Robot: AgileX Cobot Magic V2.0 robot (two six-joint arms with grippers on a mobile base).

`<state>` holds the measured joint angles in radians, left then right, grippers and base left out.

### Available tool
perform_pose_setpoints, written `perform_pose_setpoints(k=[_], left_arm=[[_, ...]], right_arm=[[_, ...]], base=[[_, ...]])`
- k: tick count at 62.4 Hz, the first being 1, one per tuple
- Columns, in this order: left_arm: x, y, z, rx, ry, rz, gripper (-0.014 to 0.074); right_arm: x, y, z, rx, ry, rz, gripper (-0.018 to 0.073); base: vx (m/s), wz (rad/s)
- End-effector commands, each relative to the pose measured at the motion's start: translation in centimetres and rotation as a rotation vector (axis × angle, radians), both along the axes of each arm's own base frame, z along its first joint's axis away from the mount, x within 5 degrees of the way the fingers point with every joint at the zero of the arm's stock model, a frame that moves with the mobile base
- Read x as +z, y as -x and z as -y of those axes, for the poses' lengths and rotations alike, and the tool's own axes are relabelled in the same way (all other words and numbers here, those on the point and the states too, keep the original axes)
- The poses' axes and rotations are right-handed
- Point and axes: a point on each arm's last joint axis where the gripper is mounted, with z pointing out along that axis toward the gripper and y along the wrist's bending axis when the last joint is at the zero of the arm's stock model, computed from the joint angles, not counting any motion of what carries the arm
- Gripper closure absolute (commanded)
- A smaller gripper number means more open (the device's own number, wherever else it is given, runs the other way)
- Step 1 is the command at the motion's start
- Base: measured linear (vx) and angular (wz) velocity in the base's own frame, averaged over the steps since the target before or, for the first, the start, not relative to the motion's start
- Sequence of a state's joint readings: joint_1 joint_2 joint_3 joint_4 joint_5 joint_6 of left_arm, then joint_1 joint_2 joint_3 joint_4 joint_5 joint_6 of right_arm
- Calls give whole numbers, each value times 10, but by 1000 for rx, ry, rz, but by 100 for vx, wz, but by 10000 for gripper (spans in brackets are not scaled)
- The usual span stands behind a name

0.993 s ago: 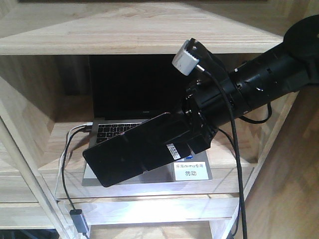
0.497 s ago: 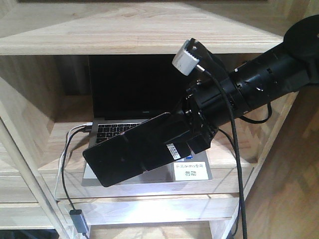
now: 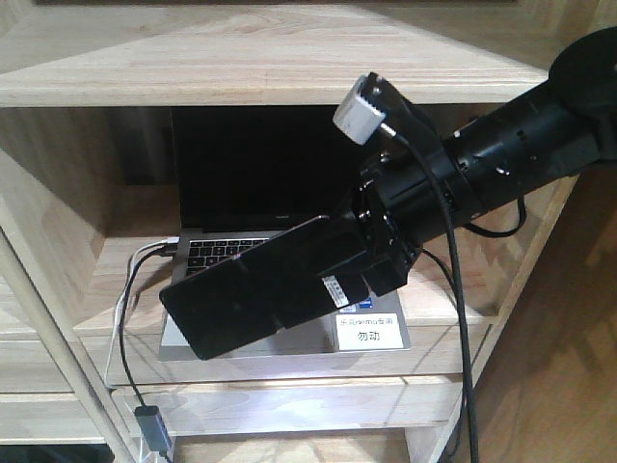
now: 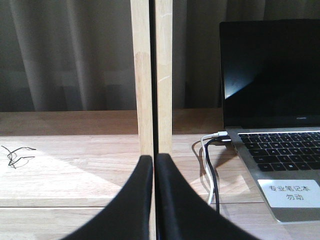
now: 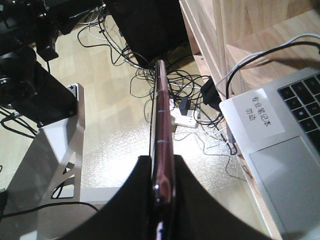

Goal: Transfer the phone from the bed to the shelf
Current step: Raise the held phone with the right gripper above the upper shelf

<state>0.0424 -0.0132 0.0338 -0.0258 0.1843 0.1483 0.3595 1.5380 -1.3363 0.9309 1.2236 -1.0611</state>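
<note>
I will use my right gripper to put the black phone down on the upper shelf board (image 3: 173,25) above the laptop.
The black phone (image 3: 260,294) hangs tilted in front of the pale wooden shelf (image 3: 251,68), over the laptop's front edge. My right gripper (image 3: 333,280) is shut on its right end. In the right wrist view the phone (image 5: 161,115) shows edge-on with its pinkish rim, pinched by my right gripper (image 5: 162,167) above the floor beside the shelf (image 5: 260,20). My left gripper (image 4: 154,160) is shut with nothing in it, out in front of the shelf facing an upright post. The bed is out of view.
A grey laptop (image 3: 251,183) with a black screen stands open in the shelf compartment, with a white label (image 3: 368,331) and cables (image 3: 130,318) at its left side. Cables and a power strip (image 5: 182,117) lie on the floor. A metal base frame (image 5: 55,155) stands at the left.
</note>
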Motion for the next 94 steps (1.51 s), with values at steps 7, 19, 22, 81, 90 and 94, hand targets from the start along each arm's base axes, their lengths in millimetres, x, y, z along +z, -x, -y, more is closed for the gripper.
perform_pose_setpoints(k=[7,19,22,81,90,94], left_arm=[[15,1,0,-2,11,108,595],[15,1,0,-2,11,108,595],[15,1,0,-2,11,108,595],[15,1,0,-2,11,108,595],[15,1,0,-2,11,108,595],[15,1,0,-2,11,108,595]], right_arm=[[63,28,6,28,-136,115,562],[115,46,13,-19,-209,236,562],[129,48,14,-35,-231,268,562],[169,-75,-61,-243,-597,457,562],[148,-104,-73,-299,-598,440,562],[138,-116,-76,-334,-594,434,562]], base=[[0,0],[0,0],[0,0],[0,0],[0,0],[0,0]])
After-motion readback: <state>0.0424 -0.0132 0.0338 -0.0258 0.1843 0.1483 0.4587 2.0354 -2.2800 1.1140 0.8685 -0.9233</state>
